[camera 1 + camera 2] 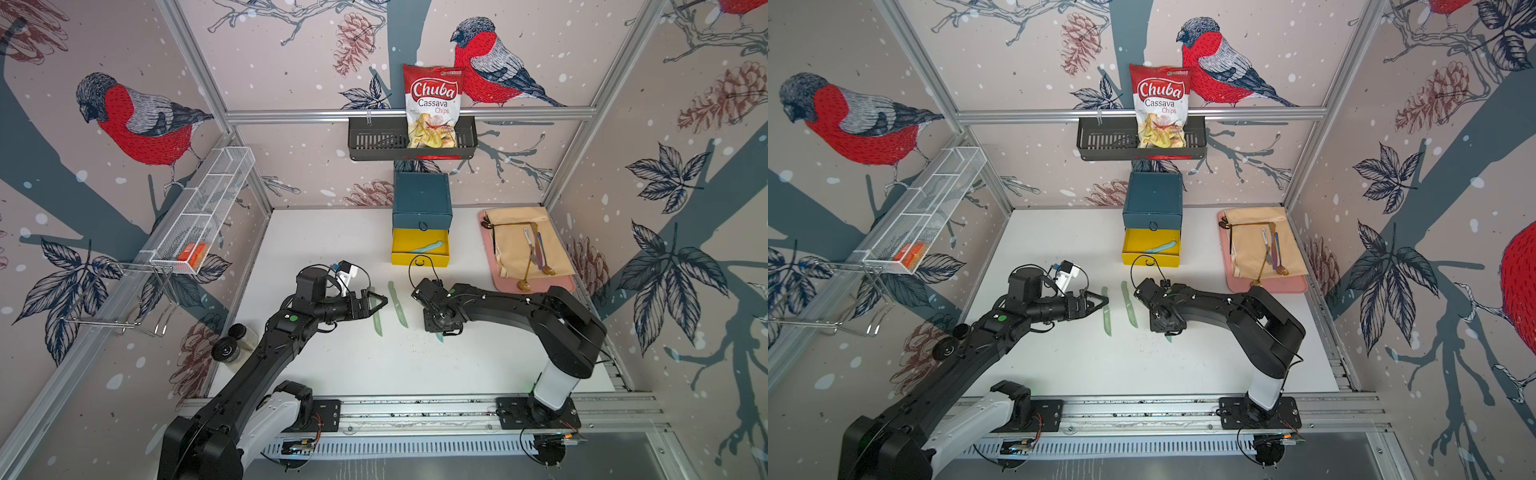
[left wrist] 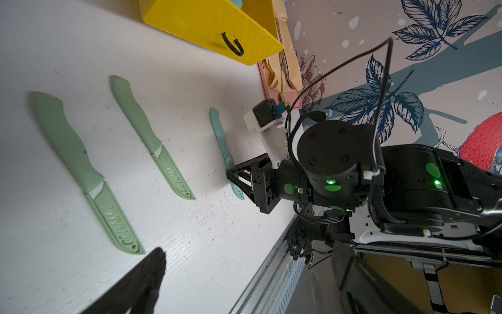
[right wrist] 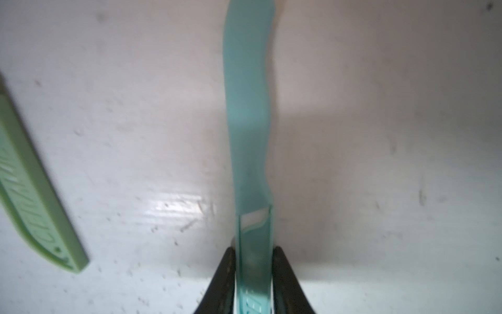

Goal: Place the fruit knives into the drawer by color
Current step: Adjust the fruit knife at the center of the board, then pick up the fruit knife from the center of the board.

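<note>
My right gripper is closed on the blade end of the teal knife, so I should open it and take the knife by its handle (image 3: pixel 251 172) before I lift it.
A light teal fruit knife (image 3: pixel 248 108) lies along the white table, and my right gripper (image 3: pixel 254 261) is shut on its blade end. In the left wrist view the same knife (image 2: pixel 220 138) pokes out from the right gripper (image 2: pixel 239 182). Two sage green knives (image 1: pixel 377 316) (image 1: pixel 398 305) lie side by side on the table between the arms. My left gripper (image 1: pixel 380 306) hovers open at the left green knife, holding nothing. The drawer chest (image 1: pixel 422 195) stands at the back with a yellow drawer (image 1: pixel 419 258) pulled out. Another teal knife (image 1: pixel 426 248) lies inside it.
A pink tray (image 1: pixel 569 284) with a beige cloth and darker cutlery sits at the back right. A black wall basket (image 1: pixel 365 143) holding a chips bag hangs above the chest. A white wire basket (image 1: pixel 208 208) lines the left wall, and a dark-lidded jar (image 1: pixel 226 349) stands below it.
</note>
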Controlling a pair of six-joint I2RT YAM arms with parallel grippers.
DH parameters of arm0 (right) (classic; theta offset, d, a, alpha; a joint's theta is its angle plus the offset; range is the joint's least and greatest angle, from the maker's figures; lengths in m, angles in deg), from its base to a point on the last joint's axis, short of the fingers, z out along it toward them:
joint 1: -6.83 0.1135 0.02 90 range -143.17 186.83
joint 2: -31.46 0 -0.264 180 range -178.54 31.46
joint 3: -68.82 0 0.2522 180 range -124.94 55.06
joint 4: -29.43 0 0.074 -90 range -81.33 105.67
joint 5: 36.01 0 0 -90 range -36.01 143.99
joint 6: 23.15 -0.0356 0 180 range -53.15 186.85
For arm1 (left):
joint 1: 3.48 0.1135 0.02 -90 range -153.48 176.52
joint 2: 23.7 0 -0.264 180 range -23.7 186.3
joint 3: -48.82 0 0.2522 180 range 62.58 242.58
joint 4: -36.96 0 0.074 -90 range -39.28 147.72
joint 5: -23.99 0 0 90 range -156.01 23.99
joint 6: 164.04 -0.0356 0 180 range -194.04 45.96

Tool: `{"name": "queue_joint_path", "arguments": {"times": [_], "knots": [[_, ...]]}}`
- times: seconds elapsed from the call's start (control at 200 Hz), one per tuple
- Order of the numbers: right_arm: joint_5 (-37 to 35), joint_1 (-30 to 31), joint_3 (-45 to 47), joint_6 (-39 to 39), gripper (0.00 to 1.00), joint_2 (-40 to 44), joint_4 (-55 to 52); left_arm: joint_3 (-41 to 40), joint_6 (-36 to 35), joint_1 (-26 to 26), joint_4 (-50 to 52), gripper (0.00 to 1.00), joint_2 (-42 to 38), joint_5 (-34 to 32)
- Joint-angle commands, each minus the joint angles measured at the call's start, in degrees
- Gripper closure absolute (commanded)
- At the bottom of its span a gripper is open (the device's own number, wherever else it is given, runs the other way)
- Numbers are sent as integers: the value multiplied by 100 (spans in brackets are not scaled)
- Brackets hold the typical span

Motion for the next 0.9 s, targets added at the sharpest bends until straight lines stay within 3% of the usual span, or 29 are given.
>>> {"name": "queue_joint_path", "arguments": {"times": [0.0, 0.145, 0.21, 0.54, 0.896], "knots": [[223, 35, 256, -172, 74, 170, -557, -79, 74, -144, -300, 3, 37, 157], [166, 41, 254, -156, 50, 465, -680, -166, 85, -674, -388, 3, 156, -21], [111, 7, 108, -90, 45, 569, -742, -209, 138, -896, -502, 3, 240, -105], [136, -395, -618, 203, 48, 183, -756, -415, 188, -1184, -1137, 3, 770, -207], [233, -597, -1113, 493, 52, -569, -617, -79, -240, -1326, -822, 3, 1241, -276]]}}
